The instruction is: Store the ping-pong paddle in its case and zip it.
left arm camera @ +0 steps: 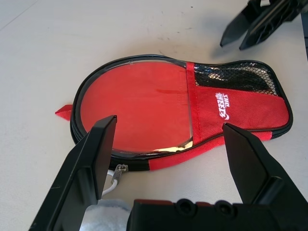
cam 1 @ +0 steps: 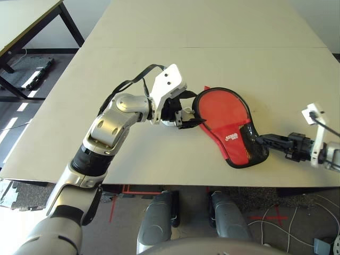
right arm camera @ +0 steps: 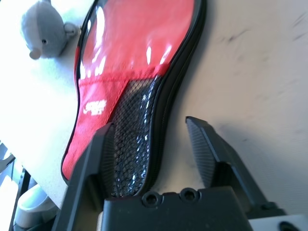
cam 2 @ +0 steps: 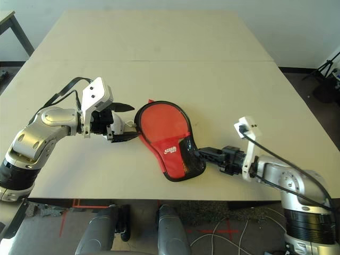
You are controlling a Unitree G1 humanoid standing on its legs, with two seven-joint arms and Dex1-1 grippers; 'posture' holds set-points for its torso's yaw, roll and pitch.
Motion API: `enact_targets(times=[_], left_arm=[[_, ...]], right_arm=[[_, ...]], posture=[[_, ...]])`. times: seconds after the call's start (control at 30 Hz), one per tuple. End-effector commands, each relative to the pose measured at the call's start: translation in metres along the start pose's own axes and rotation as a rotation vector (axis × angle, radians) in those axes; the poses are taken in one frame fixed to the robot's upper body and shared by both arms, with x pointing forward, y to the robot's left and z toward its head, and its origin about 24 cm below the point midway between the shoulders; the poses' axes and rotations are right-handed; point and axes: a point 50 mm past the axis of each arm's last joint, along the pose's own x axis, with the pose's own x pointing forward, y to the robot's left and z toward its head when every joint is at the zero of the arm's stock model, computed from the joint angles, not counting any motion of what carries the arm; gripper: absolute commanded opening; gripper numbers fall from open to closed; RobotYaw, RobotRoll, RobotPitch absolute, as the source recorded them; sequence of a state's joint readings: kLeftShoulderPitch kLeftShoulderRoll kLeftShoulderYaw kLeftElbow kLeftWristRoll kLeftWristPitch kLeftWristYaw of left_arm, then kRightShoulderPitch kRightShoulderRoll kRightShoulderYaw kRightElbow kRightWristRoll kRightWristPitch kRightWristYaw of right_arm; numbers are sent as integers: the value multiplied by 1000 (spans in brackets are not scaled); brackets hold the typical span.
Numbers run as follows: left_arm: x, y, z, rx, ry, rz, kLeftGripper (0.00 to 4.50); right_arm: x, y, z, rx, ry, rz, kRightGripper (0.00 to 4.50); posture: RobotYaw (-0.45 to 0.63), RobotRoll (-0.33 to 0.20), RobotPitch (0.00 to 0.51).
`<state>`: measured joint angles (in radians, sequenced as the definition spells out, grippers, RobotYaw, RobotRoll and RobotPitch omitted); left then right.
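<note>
The white body of the fluffy toy animal [cam 1: 169, 123] [left arm camera: 106, 216] that hangs from the red case's zipper pull will be gripped by my left gripper.
The red case [cam 1: 220, 114] lies flat on the table, its round end toward my left arm and its black mesh pocket [cam 1: 253, 144] toward my right. Its black zipper rim looks shut all the way round. The paddle shows through the clear window. My left gripper [cam 1: 190, 109] is open at the round end, its fingers [left arm camera: 94, 159] spread wide, well above the table. The zipper pull [left arm camera: 119, 169] lies just in front of them. My right gripper [cam 2: 204, 154] is open at the narrow end, one finger [right arm camera: 103, 154] over the mesh and the other beside the rim.
A small white fluffy toy animal hangs on the zipper pull's cord by my left fingers. The table's front edge [cam 1: 175, 186] runs close below the case. A second table [cam 1: 26, 21] stands off to the far left. Bare tabletop stretches behind the case.
</note>
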<state>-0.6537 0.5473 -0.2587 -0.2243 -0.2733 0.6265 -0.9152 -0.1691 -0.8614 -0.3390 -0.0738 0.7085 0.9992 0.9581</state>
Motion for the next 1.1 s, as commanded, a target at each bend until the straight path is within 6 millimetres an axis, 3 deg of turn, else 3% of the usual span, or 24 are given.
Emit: enact_targets(times=[0.03, 0.07, 0.23, 0.5, 0.77, 1.1], left_arm=[[-2, -1, -1, -4, 9, -3, 4500], [-2, -1, -1, -4, 10, -1, 4500], [-5, 3, -1, -2, 15, 8, 4500], [-7, 8, 0, 5, 22, 19, 4500], [-10, 7, 0, 3, 27, 36, 4500], [-17, 8, -3, -2, 48, 63, 4500]], right_arm=[[-5, -8, 13, -18, -33, -24, 4202], [-5, -11, 16, -33, -41, -38, 4477], [12, -22, 36, -323, -82, -93, 4477], [60, -14, 68, -647, -41, 75, 4477], [95, -22, 68, -806, 100, 182, 4477], [116, -26, 58, -851, 190, 242, 4477]], posture=[[-45, 0, 188], [-46, 0, 189], [-58, 0, 190], [-49, 0, 195], [-18, 0, 202], [10, 0, 204]])
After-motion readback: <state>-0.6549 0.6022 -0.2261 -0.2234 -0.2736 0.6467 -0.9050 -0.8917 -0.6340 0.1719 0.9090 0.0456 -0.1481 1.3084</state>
